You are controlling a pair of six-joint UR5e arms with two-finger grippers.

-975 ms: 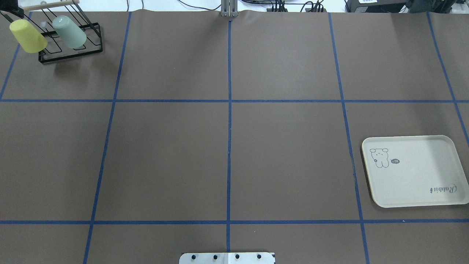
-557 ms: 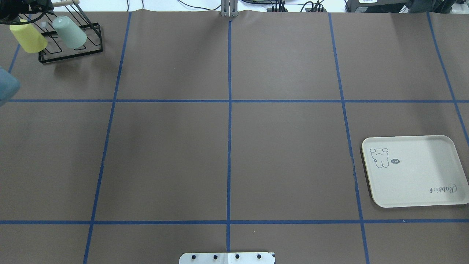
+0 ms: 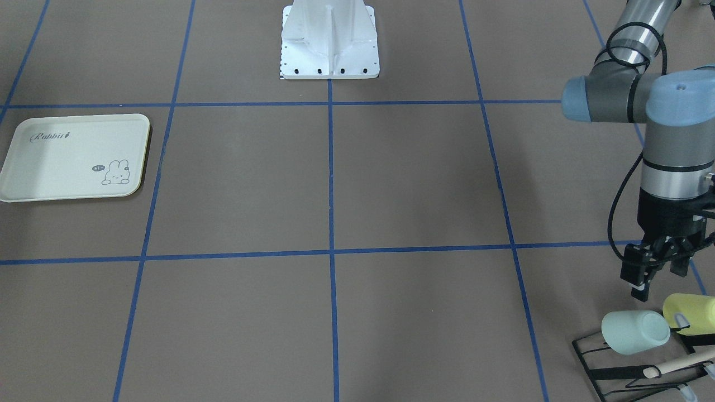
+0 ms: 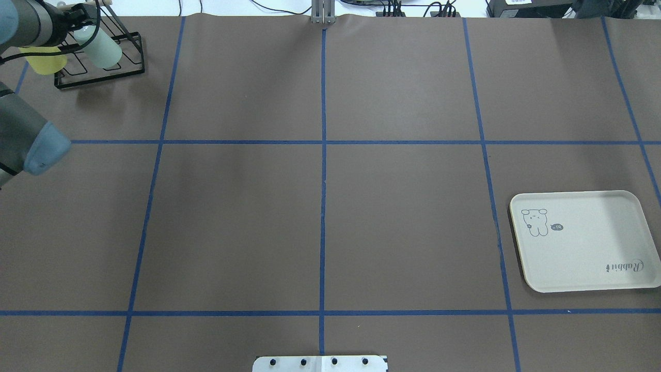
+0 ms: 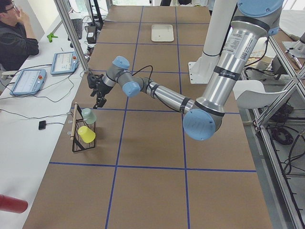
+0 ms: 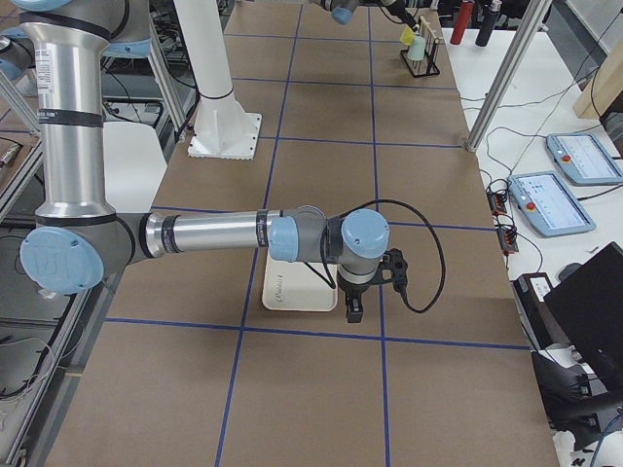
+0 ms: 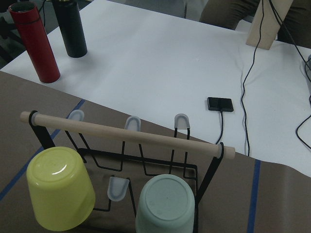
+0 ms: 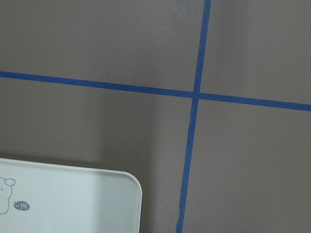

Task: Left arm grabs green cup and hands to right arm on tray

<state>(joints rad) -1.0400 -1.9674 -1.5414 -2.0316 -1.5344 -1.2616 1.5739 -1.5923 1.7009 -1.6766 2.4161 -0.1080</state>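
The green cup should be grabbed next by my left gripper by its outer sides (image 3: 631,334) (image 7: 189,213), at a spot just below the cup's upturned bottom.
The pale green cup (image 3: 634,332) hangs mouth-down on a black wire rack (image 3: 614,374) beside a yellow cup (image 3: 690,314), at the table's far left corner in the overhead view, where the green cup (image 4: 106,51) also shows. My left gripper (image 3: 656,273) is open and empty, just above and behind the green cup, not touching it. The left wrist view looks down on the green cup (image 7: 167,206). The cream tray (image 4: 583,243) lies empty at the right. My right gripper (image 6: 352,307) hovers at the tray's outer edge; I cannot tell if it is open.
The rack has a wooden dowel (image 7: 126,138) across its top. A red bottle (image 7: 36,43) and a black bottle (image 7: 70,29) stand on the white bench beyond the rack. The robot base (image 3: 329,39) is at the middle rear.
My left arm has swung into the overhead view from the left edge, and its gripper now hangs over the rack by the green cup. The cups and the tray have not moved.
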